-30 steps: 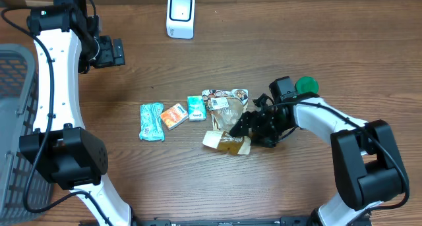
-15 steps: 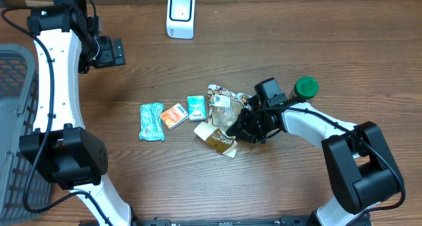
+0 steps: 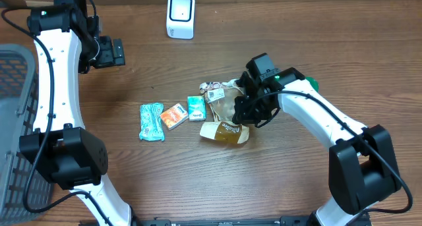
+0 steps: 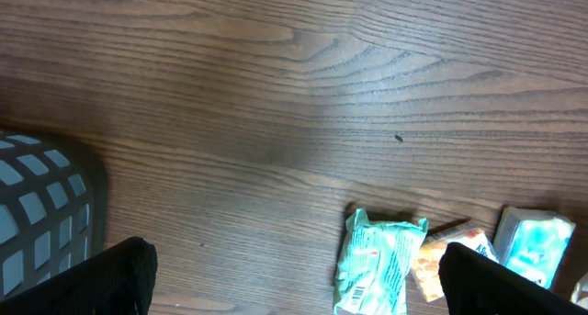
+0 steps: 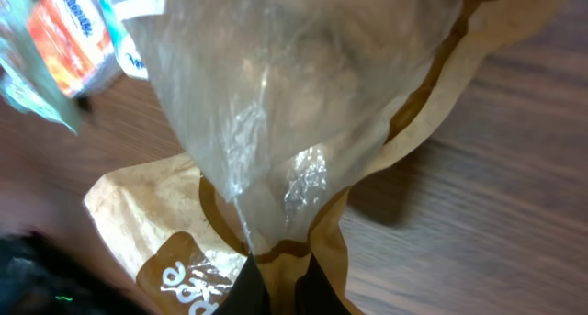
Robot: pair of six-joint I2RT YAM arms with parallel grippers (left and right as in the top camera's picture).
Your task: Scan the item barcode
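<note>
The right gripper's fingers pinch a narrow fold of the bag, so the robot should lower the bag and grip deeper into its clear window point(image 5: 292, 173) before scanning.
The item is a brown paper bag with a clear window point(image 3: 224, 130). It hangs from my right gripper point(image 3: 245, 114), which is shut on the bag's edge just right of the packets in the middle of the table. In the right wrist view the bag point(image 5: 294, 104) fills the frame, and its seam is pinched between the dark fingers of the right gripper point(image 5: 285, 292). A white barcode scanner point(image 3: 180, 15) stands at the back of the table. My left gripper point(image 3: 119, 53) hovers open at the back left. The left wrist view shows that gripper point(image 4: 299, 264) with nothing between its fingers.
A teal packet point(image 3: 151, 121), an orange packet point(image 3: 173, 115) and a small teal packet point(image 3: 196, 108) lie in a row left of the bag. A green-capped thing point(image 3: 310, 85) peeks out behind the right arm. A grey basket point(image 3: 13, 120) stands at the left edge.
My right gripper has shut on the bag and pulled it up and toward the back. The bag still has the same side up. The left arm has not moved.
</note>
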